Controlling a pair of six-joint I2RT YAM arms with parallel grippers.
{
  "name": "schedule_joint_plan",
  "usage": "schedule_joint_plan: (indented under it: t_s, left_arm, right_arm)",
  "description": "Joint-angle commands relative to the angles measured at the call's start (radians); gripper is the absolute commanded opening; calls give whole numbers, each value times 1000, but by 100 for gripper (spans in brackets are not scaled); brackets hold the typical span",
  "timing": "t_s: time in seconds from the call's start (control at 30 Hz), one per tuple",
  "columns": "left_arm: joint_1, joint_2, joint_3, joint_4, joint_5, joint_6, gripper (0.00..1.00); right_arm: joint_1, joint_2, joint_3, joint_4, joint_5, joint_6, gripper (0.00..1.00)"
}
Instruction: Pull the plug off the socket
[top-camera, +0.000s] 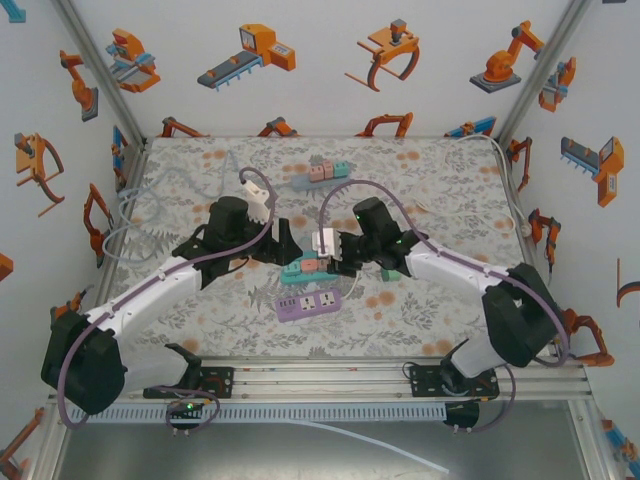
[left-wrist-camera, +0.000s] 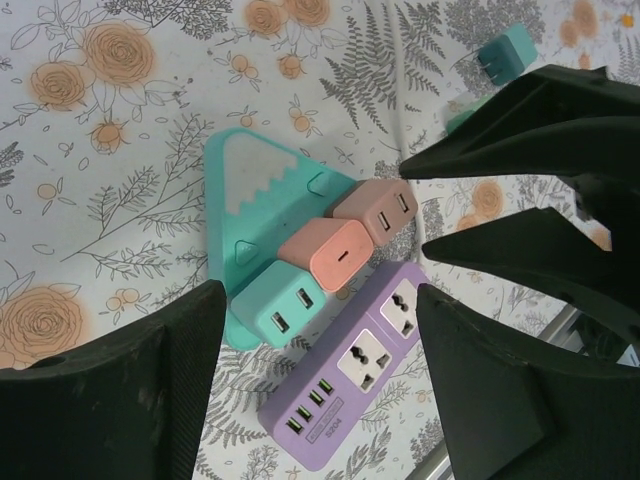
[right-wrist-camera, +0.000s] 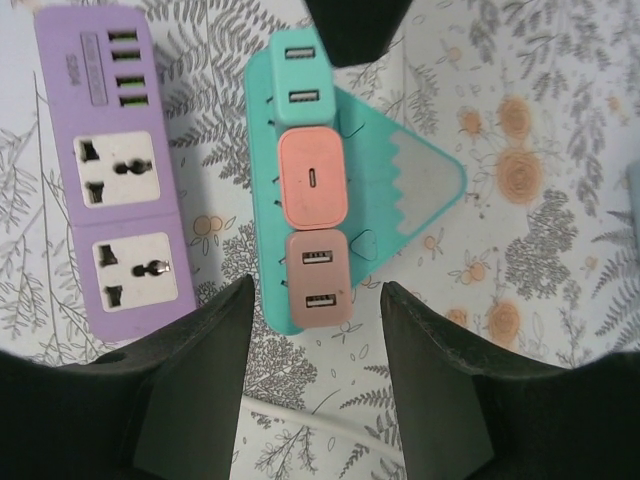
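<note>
The socket lies unheld under the dusty pink plug at my right gripper, so next I grip the socket's pale corner (left-wrist-camera: 243, 168) with my left gripper before pulling.
The teal triangular socket (left-wrist-camera: 250, 190) lies flat on the flowered cloth with three plugs in a row along one edge: a teal plug (left-wrist-camera: 280, 305), a salmon plug (left-wrist-camera: 325, 252) and a dusty pink plug (left-wrist-camera: 380, 212). My left gripper (left-wrist-camera: 320, 300) hangs open above the teal plug's end, its fingers well apart from it. From the opposite side, my right gripper (right-wrist-camera: 318, 290) is open with its tips on either side of the dusty pink plug (right-wrist-camera: 318, 280), a gap showing on both sides. In the top view both grippers (top-camera: 290, 250) (top-camera: 335, 262) meet over the socket (top-camera: 292, 270).
A purple power strip (left-wrist-camera: 350, 380) lies right beside the socket on its near side. A loose teal plug (left-wrist-camera: 505, 55) rests on the cloth nearby. A white cable (right-wrist-camera: 320, 425) runs under my right gripper. Another socket with plugs (top-camera: 325, 172) sits at the back.
</note>
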Motion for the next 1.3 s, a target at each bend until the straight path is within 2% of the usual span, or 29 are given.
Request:
schedule_joint_plan:
  t_s: [0.0, 0.27, 0.47, 0.53, 0.63, 1.0, 1.27]
  left_arm:
    - [-5, -12, -6, -23, -24, 33, 72]
    - [-7, 26, 8, -34, -79, 19, 72]
    - [-4, 207, 138, -96, -172, 23, 64]
    - [4, 287, 198, -127, -162, 30, 61]
    - [6, 390, 266, -147, -140, 43, 58]
    - [10, 544, 235, -38, -22, 13, 54]
    - [-4, 508, 69, -34, -94, 22, 51]
  right_arm:
    - [9, 62, 54, -7, -27, -84, 48]
    - [14, 138, 74, 3, -33, -84, 33]
    - [15, 164, 102, -18, -81, -110, 22]
    - [18, 166, 111, -29, -70, -119, 20]
    - [24, 163, 118, -50, -54, -126, 20]
    - [25, 172, 110, -40, -41, -123, 20]
    - [42, 152, 118, -20, 20, -108, 20]
